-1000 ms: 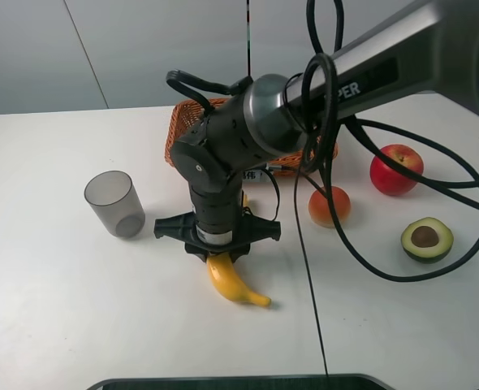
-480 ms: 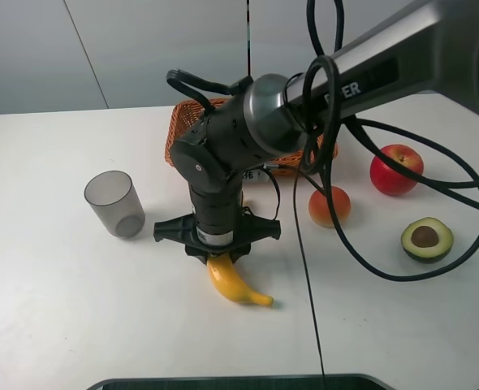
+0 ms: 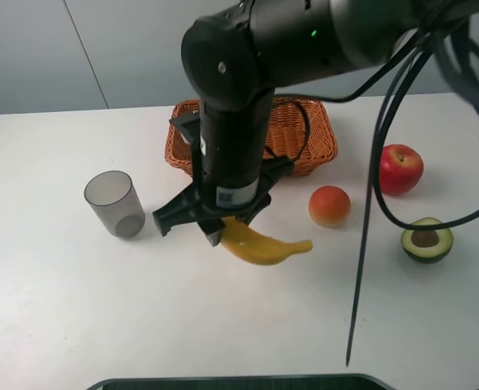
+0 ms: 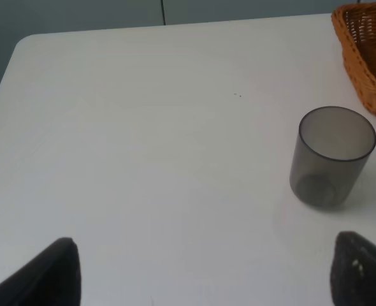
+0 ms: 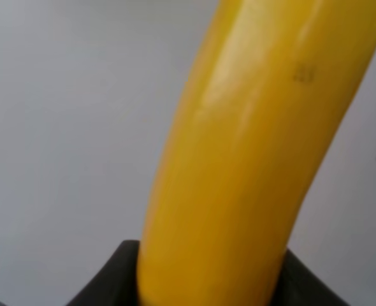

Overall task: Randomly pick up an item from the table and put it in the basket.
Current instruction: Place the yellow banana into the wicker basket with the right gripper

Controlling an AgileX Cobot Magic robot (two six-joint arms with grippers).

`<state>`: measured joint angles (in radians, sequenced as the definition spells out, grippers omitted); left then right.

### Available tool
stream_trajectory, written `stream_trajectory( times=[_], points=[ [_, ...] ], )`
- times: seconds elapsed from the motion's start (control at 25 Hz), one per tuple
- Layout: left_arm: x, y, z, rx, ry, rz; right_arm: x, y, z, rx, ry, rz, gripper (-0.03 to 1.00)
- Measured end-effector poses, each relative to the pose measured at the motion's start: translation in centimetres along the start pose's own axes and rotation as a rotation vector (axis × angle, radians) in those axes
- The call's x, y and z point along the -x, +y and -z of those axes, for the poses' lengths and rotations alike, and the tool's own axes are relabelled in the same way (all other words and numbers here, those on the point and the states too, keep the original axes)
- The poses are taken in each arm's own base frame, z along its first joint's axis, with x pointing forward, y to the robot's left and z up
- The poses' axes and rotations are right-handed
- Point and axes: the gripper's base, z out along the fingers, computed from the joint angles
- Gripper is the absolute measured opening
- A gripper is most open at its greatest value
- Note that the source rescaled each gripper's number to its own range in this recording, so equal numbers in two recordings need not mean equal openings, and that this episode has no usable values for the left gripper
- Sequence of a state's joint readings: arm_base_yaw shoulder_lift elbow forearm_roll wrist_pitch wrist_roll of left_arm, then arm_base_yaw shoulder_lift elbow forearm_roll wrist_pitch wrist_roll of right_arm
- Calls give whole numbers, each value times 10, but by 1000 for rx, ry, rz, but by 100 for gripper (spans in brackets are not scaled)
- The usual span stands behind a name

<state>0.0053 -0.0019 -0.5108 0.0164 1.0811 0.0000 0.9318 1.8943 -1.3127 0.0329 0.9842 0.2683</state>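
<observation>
My right gripper will let go of the yellow banana lengthwise across the middle of the orange-brown wicker basket's bottom [image 3: 248, 141].
My right gripper [image 3: 221, 230] is shut around the middle of the yellow banana [image 3: 264, 246] and holds it in the air above the white table [image 3: 77, 301]. The banana sticks out to the right. In the right wrist view the banana [image 5: 252, 146] fills the frame, clamped at its middle. The orange-brown wicker basket [image 3: 312, 134] stands behind the arm, partly hidden by it; its corner shows in the left wrist view [image 4: 366, 57]. My left gripper [image 4: 201, 274] is open, its fingertips [image 4: 48, 274] wide apart above bare table, out of the high view.
A grey translucent cup [image 3: 114, 203] stands left of the right gripper and shows in the left wrist view [image 4: 331, 156]. A round orange-pink fruit [image 3: 330, 205], a red apple [image 3: 400, 168] and a half avocado [image 3: 426, 239] lie to the right. Black cables hang over the right side.
My right gripper has lifted the banana off the table and raised it. The banana now swings out to the right. The basket shows more behind the arm.
</observation>
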Motion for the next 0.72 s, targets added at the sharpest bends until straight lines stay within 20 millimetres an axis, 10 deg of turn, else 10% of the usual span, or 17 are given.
stream_trajectory(
  times=[0.36, 0.72],
  points=[
    [0, 0, 0, 0, 0, 0, 4, -52, 15, -117, 46, 657, 1],
    [0, 0, 0, 0, 0, 0, 37, -87, 32, -196, -9, 859, 1]
  ],
)
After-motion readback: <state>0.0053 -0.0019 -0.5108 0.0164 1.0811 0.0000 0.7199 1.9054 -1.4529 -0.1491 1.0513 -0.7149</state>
